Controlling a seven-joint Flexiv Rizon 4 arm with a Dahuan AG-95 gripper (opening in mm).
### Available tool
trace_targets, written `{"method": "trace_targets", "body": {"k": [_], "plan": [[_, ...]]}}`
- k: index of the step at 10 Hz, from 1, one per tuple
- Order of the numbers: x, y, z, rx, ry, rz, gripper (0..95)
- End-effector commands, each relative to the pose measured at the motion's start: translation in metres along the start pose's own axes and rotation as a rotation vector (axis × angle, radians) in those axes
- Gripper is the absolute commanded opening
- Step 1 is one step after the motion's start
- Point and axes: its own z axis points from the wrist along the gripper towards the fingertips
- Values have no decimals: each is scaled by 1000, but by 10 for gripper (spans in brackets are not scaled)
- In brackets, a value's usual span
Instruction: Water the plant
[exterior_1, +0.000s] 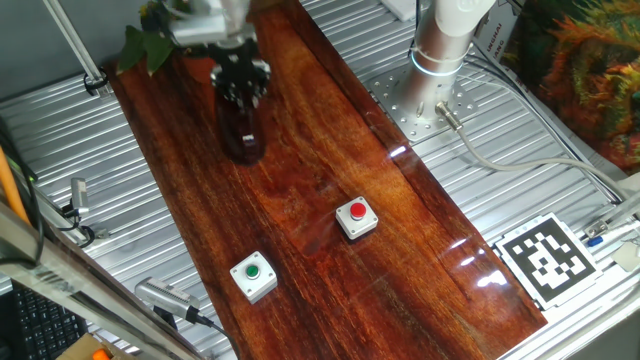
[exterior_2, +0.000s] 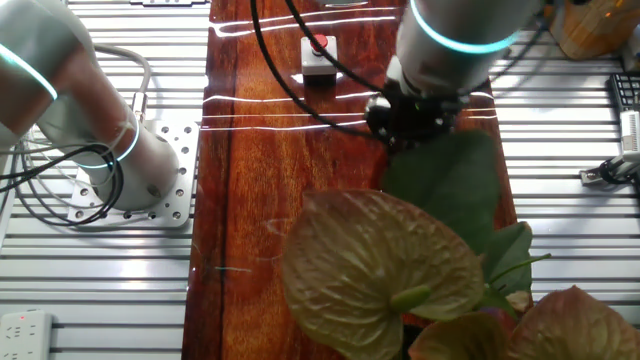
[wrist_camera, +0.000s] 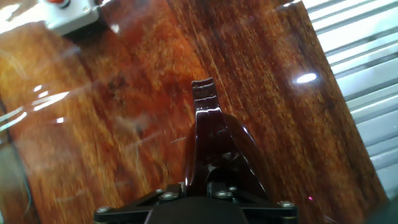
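Note:
Next, my gripper puts down the dark red vessel on the wooden board (exterior_1: 257, 158) between the plant and the button boxes.
My gripper (exterior_1: 240, 92) is shut on a dark red translucent vessel (exterior_1: 242, 138) and holds it upright over the far end of the wooden board (exterior_1: 330, 190). In the hand view the vessel (wrist_camera: 210, 134) fills the space between the jaws, with its spout pointing away over the wood. The plant shows only as green leaves (exterior_1: 140, 45) at the board's far left corner, just left of the gripper. In the other fixed view its broad leaves (exterior_2: 380, 260) fill the foreground, right below the gripper (exterior_2: 415, 118). The pot is hidden.
A red button box (exterior_1: 357, 218) and a green button box (exterior_1: 253, 276) sit on the near half of the board. The arm's base (exterior_1: 440, 50) stands to the right. A tag marker (exterior_1: 548, 258) lies on the metal table, and a printed orange-green picture (exterior_1: 590, 60) is at the far right.

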Motion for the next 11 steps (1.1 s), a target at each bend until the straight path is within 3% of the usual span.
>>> {"method": "trace_targets", "body": {"k": [1, 2, 4, 5, 7, 9, 11], "plan": [[-10, 7, 7, -1, 4, -9, 0], [-17, 12, 11, -1, 6, -14, 0], [-32, 24, 21, 9, 46, 13, 0], [-33, 25, 23, -6, 77, 47, 0], [-33, 23, 30, -22, 105, 79, 0], [-31, 17, 45, -19, 120, 100, 0], [-31, 15, 52, -13, 131, 98, 0]]}}
